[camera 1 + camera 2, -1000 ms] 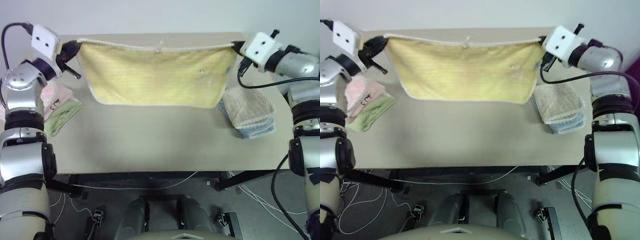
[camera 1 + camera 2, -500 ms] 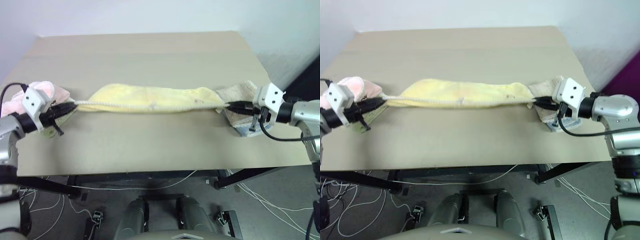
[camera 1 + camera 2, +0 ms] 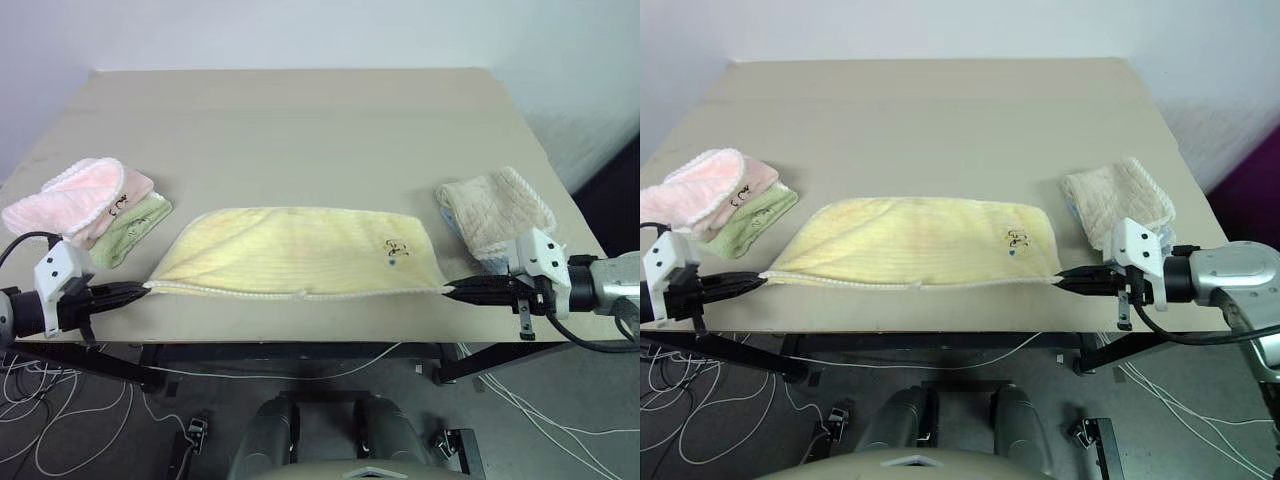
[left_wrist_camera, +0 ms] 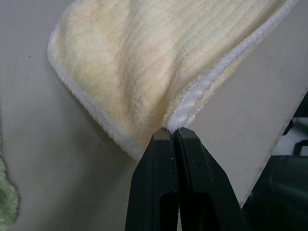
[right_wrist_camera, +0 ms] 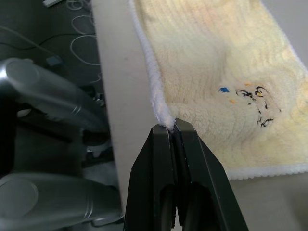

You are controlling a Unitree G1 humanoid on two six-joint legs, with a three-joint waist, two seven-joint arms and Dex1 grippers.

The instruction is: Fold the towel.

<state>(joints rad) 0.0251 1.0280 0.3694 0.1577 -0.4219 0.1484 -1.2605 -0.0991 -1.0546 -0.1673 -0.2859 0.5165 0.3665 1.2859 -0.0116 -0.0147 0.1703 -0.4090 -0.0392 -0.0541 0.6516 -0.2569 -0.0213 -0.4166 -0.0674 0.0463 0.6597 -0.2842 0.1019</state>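
Next, my left gripper releases the front corner of the pale yellow towel at the towel's far corner (image 3: 192, 213) (image 4: 53, 41) closest to the green towel.
The pale yellow towel (image 3: 300, 250) lies spread out in a single layer on the table (image 3: 300, 130), near the front edge, with a small embroidered mark (image 3: 397, 248) on its right part. Its whitish edging runs taut along the front between my two grippers. At the towel's front left corner my left gripper (image 3: 145, 288) is shut on the edging (image 4: 172, 124). My right gripper (image 3: 448, 291) is shut on the front right corner (image 5: 166, 119). Both grippers sit low, at the table's front edge.
A folded pink towel on a green one (image 3: 85, 205) lies at the table's left edge. A folded beige towel over a blue one (image 3: 495, 210) lies at the right edge. The table's far half is bare. Cables (image 3: 60, 420) trail on the floor below.
Both grippers have come down and back toward the table's front edge with the towel. It hung spread in the air, then bunched mid-table, and now lies flat and spread out.
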